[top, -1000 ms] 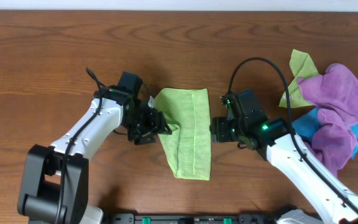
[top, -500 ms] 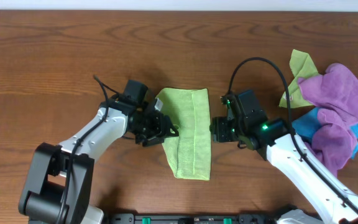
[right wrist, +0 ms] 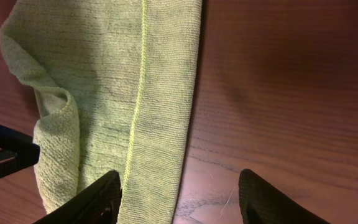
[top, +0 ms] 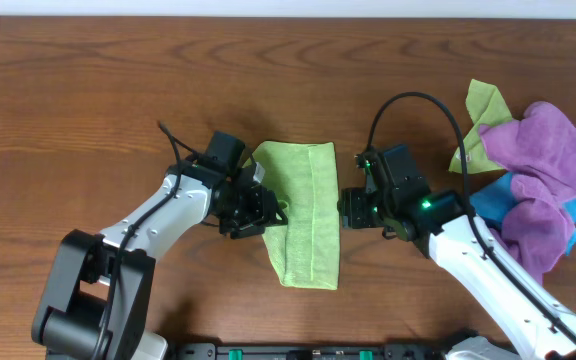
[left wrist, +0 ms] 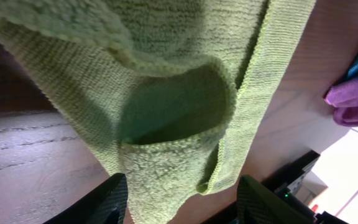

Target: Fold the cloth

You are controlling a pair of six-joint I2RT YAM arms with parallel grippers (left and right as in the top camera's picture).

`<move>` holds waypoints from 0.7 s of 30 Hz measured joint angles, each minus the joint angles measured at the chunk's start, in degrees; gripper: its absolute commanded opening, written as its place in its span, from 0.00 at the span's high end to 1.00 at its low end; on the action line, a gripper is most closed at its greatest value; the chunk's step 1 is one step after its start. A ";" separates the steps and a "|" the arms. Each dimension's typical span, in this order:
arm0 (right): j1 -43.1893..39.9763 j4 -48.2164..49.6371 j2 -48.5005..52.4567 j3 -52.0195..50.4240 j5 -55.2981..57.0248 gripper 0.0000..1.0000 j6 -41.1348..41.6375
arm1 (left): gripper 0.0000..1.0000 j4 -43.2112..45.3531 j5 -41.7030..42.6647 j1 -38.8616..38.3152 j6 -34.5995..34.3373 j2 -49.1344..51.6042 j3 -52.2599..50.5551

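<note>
I see the cloth's flap curling inward over the cloth, so next I pinch the flap's raised edge [left wrist: 171,149] with my left gripper and pull the flap out flat before folding.
The lime-green cloth [top: 303,210] lies folded lengthwise in the middle of the table. My left gripper [top: 268,212] is open at its left edge, and the raised, curled edge of the cloth [left wrist: 179,130] lies between the open fingers [left wrist: 182,202]. My right gripper [top: 346,210] is open at the cloth's right edge. In the right wrist view its fingers [right wrist: 179,199] straddle the cloth's right hem [right wrist: 160,124], one finger over cloth and one over bare wood. Neither gripper is closed on the cloth.
A pile of cloths sits at the right: purple cloths [top: 538,175], another lime-green cloth [top: 483,120] and a blue cloth [top: 493,205]. The right arm's black cable [top: 418,105] arcs above the table. A black rail [top: 318,350] runs along the front edge.
My left gripper has moved right, from beside the cloth's left edge onto it, and the arm has swung in with it. The right arm and the cloth have stayed put.
</note>
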 measured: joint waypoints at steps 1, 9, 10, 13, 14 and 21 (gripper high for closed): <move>0.00 -0.02 0.00 0.00 0.00 0.39 0.00 | 0.38 -0.04 -0.33 0.00 0.02 0.00 0.00; 0.00 0.00 0.00 0.00 0.02 0.39 0.00 | 0.65 1.07 -3.89 -3.45 -0.09 0.00 0.00; 0.00 -0.02 0.00 0.00 0.02 0.39 0.00 | 0.70 1.40 -4.26 -3.63 0.04 0.00 0.00; 0.00 0.00 -0.02 0.00 0.00 0.39 0.00 | 0.82 1.38 -4.61 -3.65 -0.11 0.00 0.00; 0.00 -0.02 0.00 0.00 0.02 0.39 0.00 | 0.89 1.40 -4.70 -3.65 0.00 0.00 0.00; 0.00 0.00 0.00 0.00 0.00 0.39 0.00 | 0.79 1.07 -4.83 -3.65 0.09 0.00 0.00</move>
